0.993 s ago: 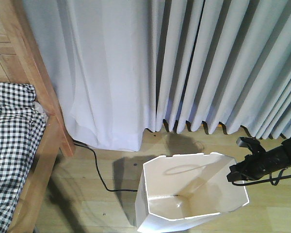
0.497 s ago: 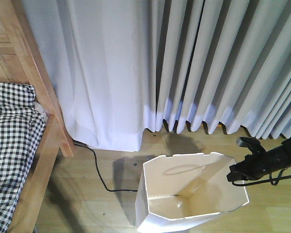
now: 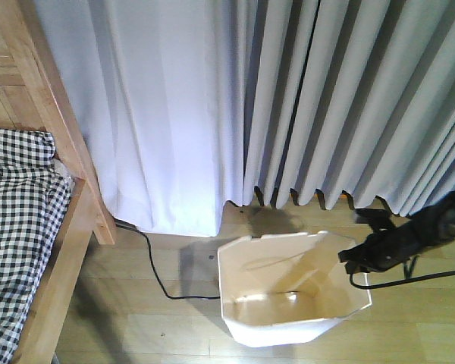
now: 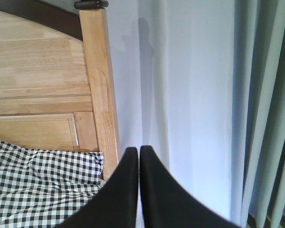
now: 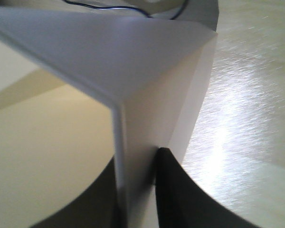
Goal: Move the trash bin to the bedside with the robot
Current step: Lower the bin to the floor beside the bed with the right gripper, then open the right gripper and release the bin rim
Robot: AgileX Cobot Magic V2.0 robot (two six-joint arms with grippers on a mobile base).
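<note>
Next, my right gripper lets go of the white trash bin on the wooden floor [image 3: 259,327] beside the black cable, slightly nearer the bed.
The white trash bin [image 3: 277,332] hangs tilted and open-topped above the wooden floor, right of the bedside, with a strip of floor between them. The bed's light-brown frame [image 3: 57,121] and black-and-white checked bedding [image 3: 15,227] fill the left edge. My right gripper [image 3: 352,264], on a thin black arm, is shut on the bin's right rim. In the right wrist view the gripper [image 5: 137,159] pinches the bin wall [image 5: 147,90], one finger [image 5: 173,190] outside and one inside. My left gripper [image 4: 135,151] is shut on nothing, held in the air beside the bed post [image 4: 99,85].
Pale curtains [image 3: 288,106] hang to the floor right behind the bin. A black cable [image 3: 155,274] runs over the floor between the bed leg and the bin. Bare wooden floor [image 5: 247,95] lies to the bin's right.
The bin has shifted left and toward the curtain, its whole base now in frame. My right gripper moved left with it, still shut on the rim.
</note>
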